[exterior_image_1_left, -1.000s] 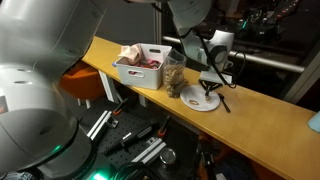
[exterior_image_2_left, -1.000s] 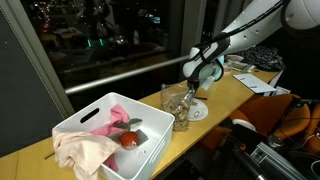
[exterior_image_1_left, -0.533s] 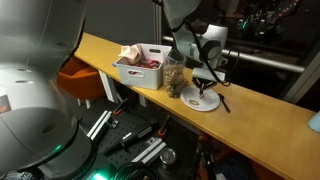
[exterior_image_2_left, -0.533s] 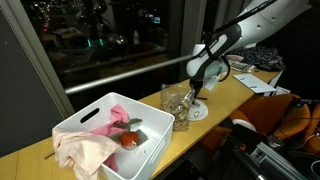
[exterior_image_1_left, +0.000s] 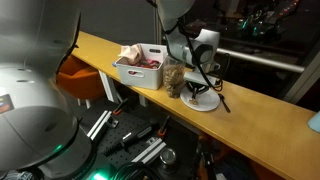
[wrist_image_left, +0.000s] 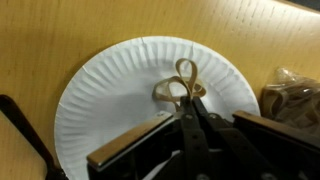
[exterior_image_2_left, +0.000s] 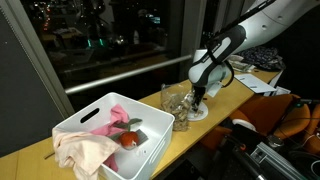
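Next, I open my gripper and close it around the rubber band's middle [wrist_image_left: 182,85], because it pinches only the rubber band's lower edge and most of the rubber band is beyond my fingers.
A white paper plate [wrist_image_left: 110,100] lies on the wooden counter, also seen as the plate [exterior_image_1_left: 206,101] and the plate [exterior_image_2_left: 196,115] in both exterior views. My gripper [wrist_image_left: 190,104] hangs low over the plate, its jaws pressed together on the lower edge of a small brown rubber band [wrist_image_left: 181,78], which rests on or just above the plate. In the exterior views the gripper [exterior_image_1_left: 198,89] and the gripper [exterior_image_2_left: 199,99] point down at the plate. A clear container of rubber bands [wrist_image_left: 296,93] stands right beside the plate.
The rubber band container [exterior_image_1_left: 174,77] stands between the plate and a white bin [exterior_image_1_left: 137,68]. That bin [exterior_image_2_left: 82,122] holds a pale cloth and a red round object [exterior_image_2_left: 130,140]. A thin black utensil [exterior_image_1_left: 222,100] lies by the plate. Papers lie at the counter's end [exterior_image_2_left: 252,80].
The gripper has come down toward the plate and shifted slightly toward the rubber band container, staying shut throughout. Nothing else has moved.
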{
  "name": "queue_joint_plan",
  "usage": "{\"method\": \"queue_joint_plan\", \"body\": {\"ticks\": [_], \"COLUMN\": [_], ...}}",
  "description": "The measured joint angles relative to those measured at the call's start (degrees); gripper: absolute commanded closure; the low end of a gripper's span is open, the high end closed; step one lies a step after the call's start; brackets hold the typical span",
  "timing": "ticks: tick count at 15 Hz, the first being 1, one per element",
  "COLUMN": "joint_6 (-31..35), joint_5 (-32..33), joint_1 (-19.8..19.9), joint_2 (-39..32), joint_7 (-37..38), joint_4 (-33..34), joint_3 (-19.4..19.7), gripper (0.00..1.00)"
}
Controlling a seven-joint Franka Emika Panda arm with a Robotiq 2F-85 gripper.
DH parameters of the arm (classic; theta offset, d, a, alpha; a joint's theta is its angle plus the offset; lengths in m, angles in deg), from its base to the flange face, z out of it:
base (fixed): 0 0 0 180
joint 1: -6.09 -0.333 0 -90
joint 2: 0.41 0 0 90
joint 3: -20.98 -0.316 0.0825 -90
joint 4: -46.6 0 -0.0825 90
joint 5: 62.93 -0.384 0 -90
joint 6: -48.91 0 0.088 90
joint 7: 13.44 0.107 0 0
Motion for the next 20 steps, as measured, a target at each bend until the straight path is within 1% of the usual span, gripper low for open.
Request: {"method": "queue_joint_plan", "body": {"ticks": [2,3,4,6,7,9,10,11,13,20], "joint_6": [0.0,0.0,0.0,0.0,0.0,0.0,0.0,0.0,0.0,0.0], "joint_5": [0.0,0.0,0.0,0.0,0.0,0.0,0.0,0.0,0.0,0.0], "joint_1": [0.0,0.0,0.0,0.1,0.1,0.1,0.1,0.1,0.1,0.4], "joint_2": [0.0,0.0,0.0,0.0,0.0,0.0,0.0,0.0,-0.2,-0.8], "joint_7": [0.3,0.4,0.5,0.6,0.6,0.6,0.6,0.6,0.6,0.6], "joint_4": [-0.2,-0.3,-0.3,-0.3,-0.3,-0.3,-0.3,-0.3,-0.3,-0.2], "joint_3": [0.0,0.0,0.0,0.1,0.1,0.1,0.0,0.0,-0.1,-0.2], "gripper": [0.82,0.64,0.56,0.43,0.46,0.43,0.48,0.51,0.52,0.48]}}
